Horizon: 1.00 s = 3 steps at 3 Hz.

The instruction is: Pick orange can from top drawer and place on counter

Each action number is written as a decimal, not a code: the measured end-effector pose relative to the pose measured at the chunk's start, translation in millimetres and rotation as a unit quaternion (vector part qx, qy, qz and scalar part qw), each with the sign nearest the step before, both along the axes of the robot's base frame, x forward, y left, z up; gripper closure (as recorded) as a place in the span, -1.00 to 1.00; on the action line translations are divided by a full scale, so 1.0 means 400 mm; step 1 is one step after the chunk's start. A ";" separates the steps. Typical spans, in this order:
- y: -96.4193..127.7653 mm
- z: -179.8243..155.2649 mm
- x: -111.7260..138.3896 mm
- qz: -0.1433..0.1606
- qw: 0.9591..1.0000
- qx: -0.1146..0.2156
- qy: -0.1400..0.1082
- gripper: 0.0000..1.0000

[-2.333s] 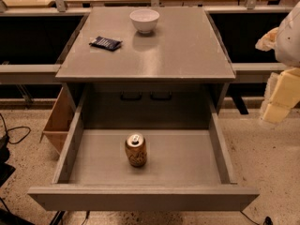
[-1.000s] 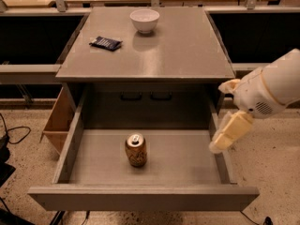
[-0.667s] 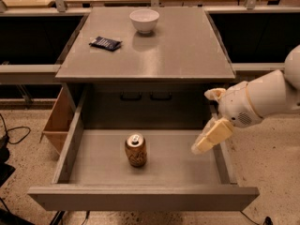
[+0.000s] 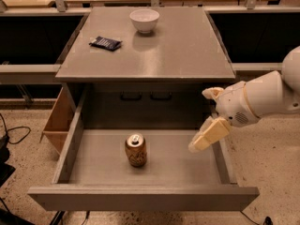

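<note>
Next, I grip the orange can's upper half (image 4: 136, 145), just below its silver top.
The orange can (image 4: 135, 150) stands upright near the middle of the pulled-out top drawer (image 4: 140, 198), silver top up. The counter (image 4: 154, 50) is the grey cabinet top just behind and above the drawer. My gripper (image 4: 200, 121) hangs over the drawer's right side, to the right of the can and apart from it. Its cream fingers (image 4: 209, 135) are spread open and hold nothing. The white arm reaches in from the right edge.
A white bowl (image 4: 144, 20) and a dark flat packet (image 4: 106, 42) lie at the back of the counter. A grey panel with two dark handles (image 4: 140, 96) sits behind the drawer. A wooden box (image 4: 58, 121) stands to the left. Cables lie on the floor at left.
My gripper has come in from the far right and moved left and down, from outside the drawer to over its right side. The can has not moved.
</note>
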<state>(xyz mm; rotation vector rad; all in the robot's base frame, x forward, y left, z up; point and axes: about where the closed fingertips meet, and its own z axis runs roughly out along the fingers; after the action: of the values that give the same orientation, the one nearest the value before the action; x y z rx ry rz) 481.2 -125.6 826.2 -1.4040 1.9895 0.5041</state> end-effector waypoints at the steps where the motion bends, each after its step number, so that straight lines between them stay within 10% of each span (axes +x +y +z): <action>1: 0.052 -0.047 0.017 0.017 0.999 0.030 -0.004 -1.00; 3: 0.248 -0.172 0.078 0.079 0.986 0.145 -0.022 -1.00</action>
<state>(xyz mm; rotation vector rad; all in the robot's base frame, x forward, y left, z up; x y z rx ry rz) 512.4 -26.4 757.3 -1.3789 1.6983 0.7933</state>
